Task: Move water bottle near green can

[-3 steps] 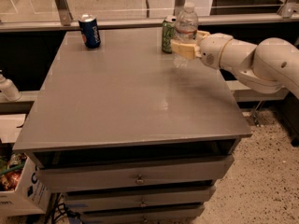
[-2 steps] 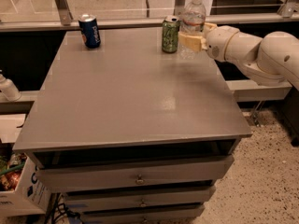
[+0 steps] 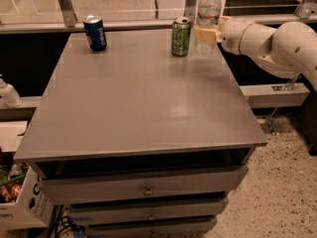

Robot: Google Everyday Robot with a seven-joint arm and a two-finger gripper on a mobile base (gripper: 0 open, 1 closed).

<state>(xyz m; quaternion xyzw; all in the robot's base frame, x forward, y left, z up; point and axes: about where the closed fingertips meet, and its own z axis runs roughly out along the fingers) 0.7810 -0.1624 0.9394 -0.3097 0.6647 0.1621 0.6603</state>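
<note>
My gripper needs to put the water bottle down on the grey table (image 3: 200,59), between the green can and the side edge of the table.
The water bottle (image 3: 208,9), clear with a white cap, is held upright above the far right of the grey table (image 3: 143,103). The gripper (image 3: 207,33) reaches in from the right and is shut on the bottle's lower half, hiding part of it. The green can (image 3: 181,36) with a silver top stands on the table just left of the bottle, a small gap between them. The white arm (image 3: 267,38) extends off the right edge.
A blue Pepsi can (image 3: 95,32) stands at the far left of the table. A metal rail and glass panel (image 3: 129,4) run behind the table. A small white bottle (image 3: 9,93) sits on a low ledge at left. Drawers (image 3: 146,187) lie below the tabletop.
The gripper has carried the water bottle from right beside the green can's right side a little farther right and back; the can has not moved.
</note>
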